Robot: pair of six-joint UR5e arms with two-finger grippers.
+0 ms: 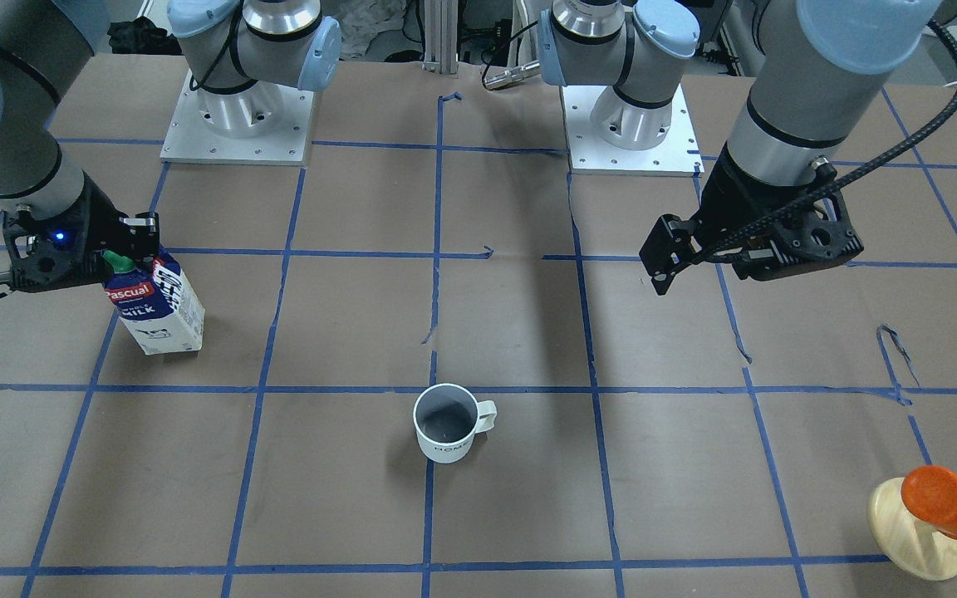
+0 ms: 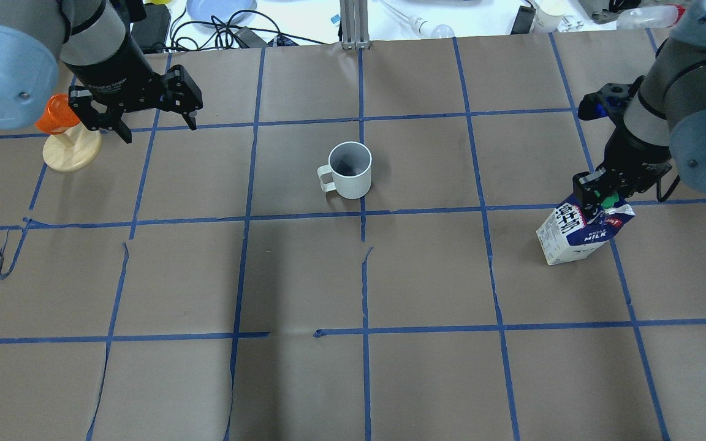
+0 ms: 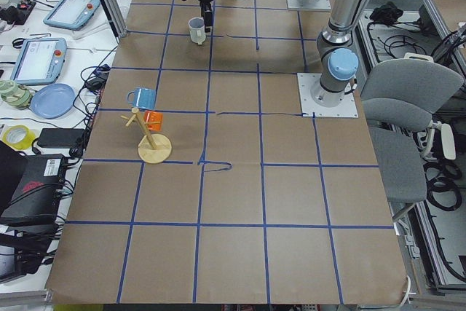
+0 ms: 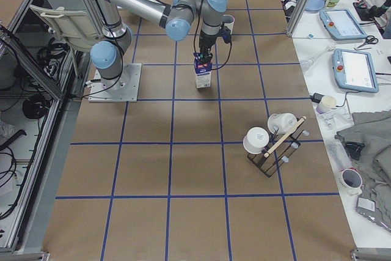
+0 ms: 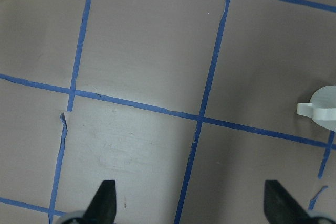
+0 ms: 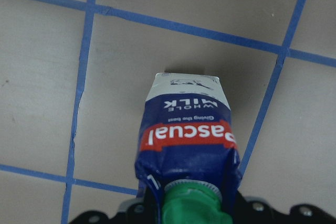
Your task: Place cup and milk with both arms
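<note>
Next, I set the milk carton beside the white cup, opposite its handle (image 1: 380, 444), with my right gripper.
The white cup (image 1: 444, 432) stands upright near the table's middle, handle toward the robot's left; it also shows in the overhead view (image 2: 350, 171). The blue and white milk carton (image 1: 159, 311) with its green cap stands on the robot's right side (image 2: 573, 236). My right gripper (image 1: 125, 253) is shut on the carton's gable top (image 6: 186, 129); I cannot tell whether the carton's base touches the paper. My left gripper (image 2: 157, 122) is open and empty, hanging above the table well to the left of the cup. The cup's handle (image 5: 320, 109) and part of its body show at the left wrist view's right edge.
An orange cup on a wooden stand (image 2: 65, 141) sits well away from my left gripper, nearer the table's front edge, on the robot's left side. Blue tape lines grid the brown paper. The arm bases (image 1: 238, 116) stand at the robot's side of the table. A rack of white mugs (image 4: 272, 142) stands far to the right.
</note>
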